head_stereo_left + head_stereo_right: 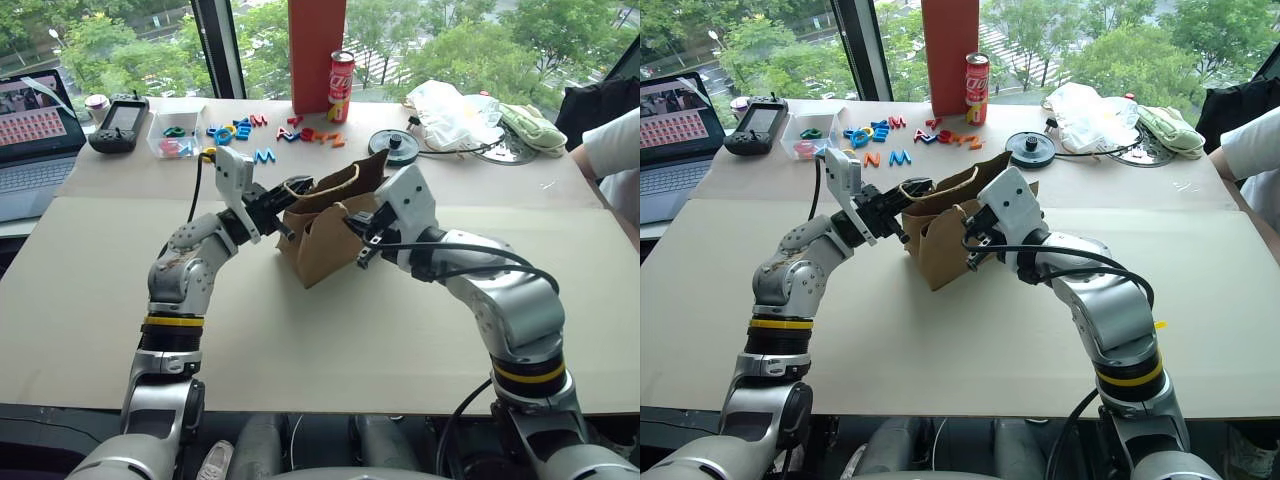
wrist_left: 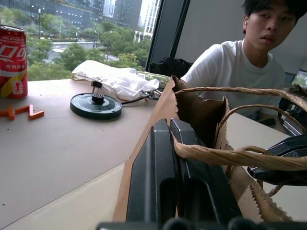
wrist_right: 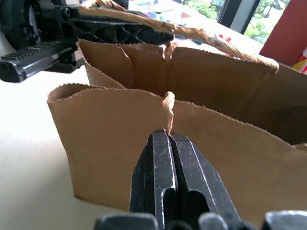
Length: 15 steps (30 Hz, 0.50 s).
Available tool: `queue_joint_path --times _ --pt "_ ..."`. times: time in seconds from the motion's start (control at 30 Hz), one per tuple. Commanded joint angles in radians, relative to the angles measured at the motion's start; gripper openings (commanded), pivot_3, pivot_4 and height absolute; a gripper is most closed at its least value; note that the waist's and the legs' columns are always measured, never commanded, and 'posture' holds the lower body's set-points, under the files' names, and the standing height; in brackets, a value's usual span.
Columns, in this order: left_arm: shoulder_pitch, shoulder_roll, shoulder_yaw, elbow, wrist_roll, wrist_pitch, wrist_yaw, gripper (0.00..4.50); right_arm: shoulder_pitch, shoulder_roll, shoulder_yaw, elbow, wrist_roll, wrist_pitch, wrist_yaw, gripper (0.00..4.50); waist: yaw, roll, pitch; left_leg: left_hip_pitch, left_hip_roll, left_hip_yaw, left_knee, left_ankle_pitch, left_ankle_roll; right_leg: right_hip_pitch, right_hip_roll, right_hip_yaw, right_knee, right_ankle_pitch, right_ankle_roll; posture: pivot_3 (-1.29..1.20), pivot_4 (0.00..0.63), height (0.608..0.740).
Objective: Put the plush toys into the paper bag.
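Next, I let go of both handles and turn the paper bag by that end (image 1: 294, 251) with my left gripper, as it stands crooked with its narrow end toward me.
The brown paper bag (image 1: 325, 235) stands open-topped in the middle of the table, held between both grippers. My left gripper (image 1: 283, 200) is at the bag's far-left rim, shut on a twisted string handle (image 2: 216, 155) that runs out from between its fingers (image 2: 158, 167). At the bag's near-right wall, my right gripper (image 1: 362, 238) is shut on the other handle's string (image 3: 168, 106), just below the serrated paper edge. The left gripper (image 3: 96, 33) also shows beyond the bag in the right wrist view. The plush toys are out of view.
Along the window side of the table stand a red cola can (image 1: 341, 86), coloured letters (image 1: 240, 130), a clear box (image 1: 178, 135), a black disc (image 1: 394, 145), a white plastic bag (image 1: 450, 110) and a pale green cloth (image 1: 530, 128). A laptop (image 1: 35, 140) sits far left; a person (image 1: 615, 150) sits at the right.
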State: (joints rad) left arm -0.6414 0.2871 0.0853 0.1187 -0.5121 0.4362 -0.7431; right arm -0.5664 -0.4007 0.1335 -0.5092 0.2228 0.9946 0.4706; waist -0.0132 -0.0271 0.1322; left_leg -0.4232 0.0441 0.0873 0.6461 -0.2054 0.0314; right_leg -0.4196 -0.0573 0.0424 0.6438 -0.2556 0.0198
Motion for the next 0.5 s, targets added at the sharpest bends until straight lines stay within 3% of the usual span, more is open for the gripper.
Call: queue_joint_path --times 0.03,0.07,0.17,0.43,0.5 --pt "-0.015 0.008 0.015 -0.051 -0.063 0.043 -0.038 0.0 -0.026 -0.011 -0.059 -0.009 -0.009 -0.019 -0.036 0.03 0.0 0.0 0.0 0.0 0.0 0.0 0.0 0.0 0.0 0.0 0.0 0.0 0.0 0.0 0.0 0.0 0.15 0.739" --pt "-0.015 0.008 0.025 -0.06 -0.085 0.065 -0.041 0.0 -0.028 -0.01 -0.067 -0.009 -0.008 -0.019 -0.041 0.3 0.0 0.0 0.0 0.0 0.0 0.0 0.0 0.0 0.0 0.0 0.0 0.0 0.0 0.0 0.0 0.0 0.15 0.739" --pt "-0.02 0.022 0.046 -0.072 -0.139 0.126 -0.057 0.85 -0.031 -0.001 -0.098 -0.033 0.017 -0.017 -0.045 1.15 0.0 0.0 0.0 0.0 0.0 0.0 0.0 0.0 0.0 0.0 0.0 0.0 0.0 0.0 0.0 0.0 0.15 0.739" --pt "-0.024 0.08 0.053 -0.097 -0.184 0.207 -0.082 3.8 -0.047 0.041 -0.158 -0.081 0.1 0.001 -0.04 3.97 -0.001 0.0 0.0 0.0 0.0 0.0 0.0 0.0 0.0 0.0 0.0 0.0 0.0 0.0 0.0 0.0 0.15 0.739" --pt "-0.023 0.099 0.062 -0.11 -0.202 0.227 -0.087 4.49 -0.052 0.042 -0.176 -0.098 0.126 0.01 -0.04 4.5 -0.001 0.0 0.0 0.0 0.0 0.0 0.0 0.0 0.0 0.0 0.0 0.0 0.0 0.0 0.0 0.0 0.15 0.739"
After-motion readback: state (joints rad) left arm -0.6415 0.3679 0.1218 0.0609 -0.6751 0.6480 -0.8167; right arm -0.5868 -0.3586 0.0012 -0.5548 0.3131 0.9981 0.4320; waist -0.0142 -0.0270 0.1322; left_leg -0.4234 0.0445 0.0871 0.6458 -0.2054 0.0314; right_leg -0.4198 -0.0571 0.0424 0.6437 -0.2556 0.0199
